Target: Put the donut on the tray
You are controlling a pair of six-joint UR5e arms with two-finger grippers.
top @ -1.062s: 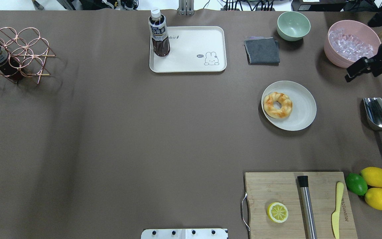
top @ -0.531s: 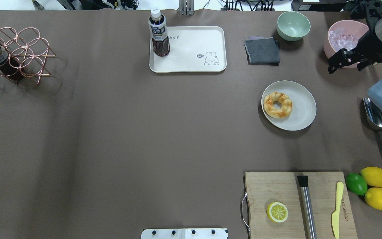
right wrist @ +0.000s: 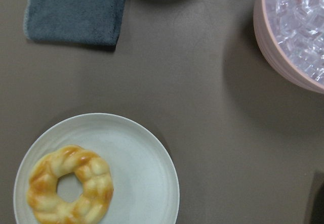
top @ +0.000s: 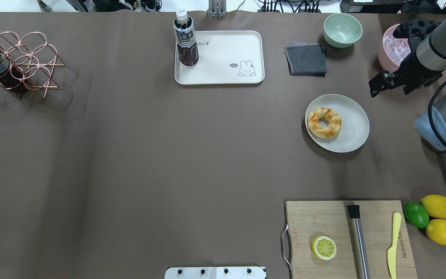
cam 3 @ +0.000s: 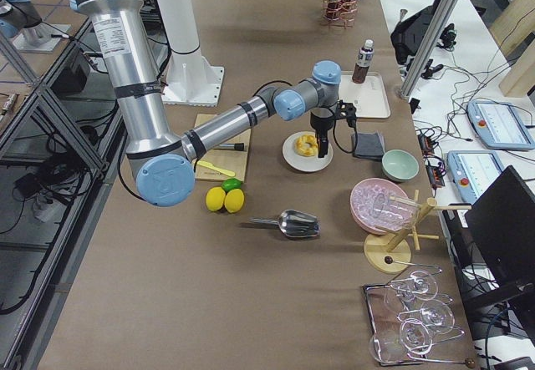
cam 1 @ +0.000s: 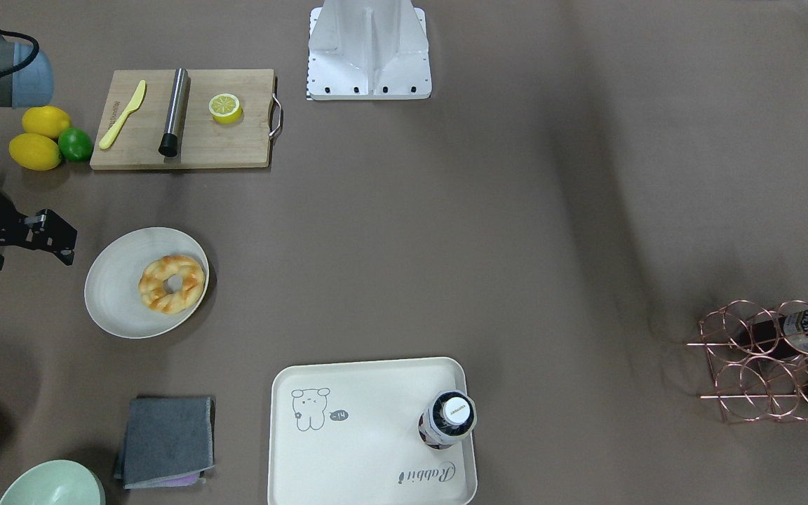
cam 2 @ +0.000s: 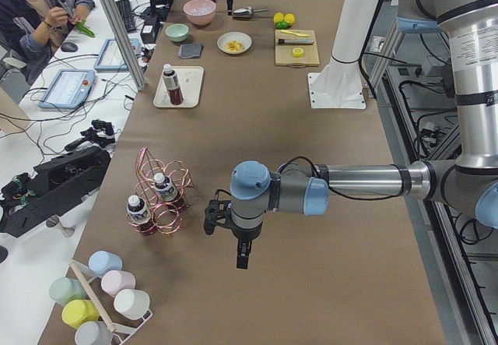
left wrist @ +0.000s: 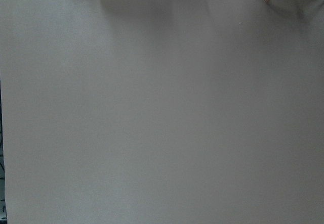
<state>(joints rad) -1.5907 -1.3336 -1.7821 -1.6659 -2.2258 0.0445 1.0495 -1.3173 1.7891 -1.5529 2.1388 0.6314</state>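
Observation:
The robot's right gripper will next close on the empty-side rim [cam 1: 90, 268] [right wrist: 176, 215] of the round off-white plate, opposite the donut.
The donut [top: 316, 124] lies on the left half of a round off-white plate [top: 352, 124], on the right half in the front view [cam 1: 155, 286] and the left half in the right wrist view [right wrist: 98, 183]. The cream tray [top: 223, 58] with the rabbit drawing sits at the table's far middle, well left of the plate, and shows in the front view too [cam 1: 362, 435]. A dark drink bottle [top: 186, 38] stands in the tray's corner. My right gripper [top: 376, 87] hovers open and empty just beyond the plate's far right rim. My left gripper [cam 2: 242, 255] hangs over bare table near the wire rack; I cannot tell whether it is open.
A pink bowl of ice [top: 395, 48] sits under my right arm. A grey cloth [top: 306, 58] and green bowl [top: 342, 29] lie beyond the plate. A cutting board [top: 323, 221] with a halved lemon is nearer. A copper wire rack [top: 18, 62] stands far left.
My right arm has swung in from the table's right edge, past the ice bowl, toward the plate. The donut, plate and tray have not moved.

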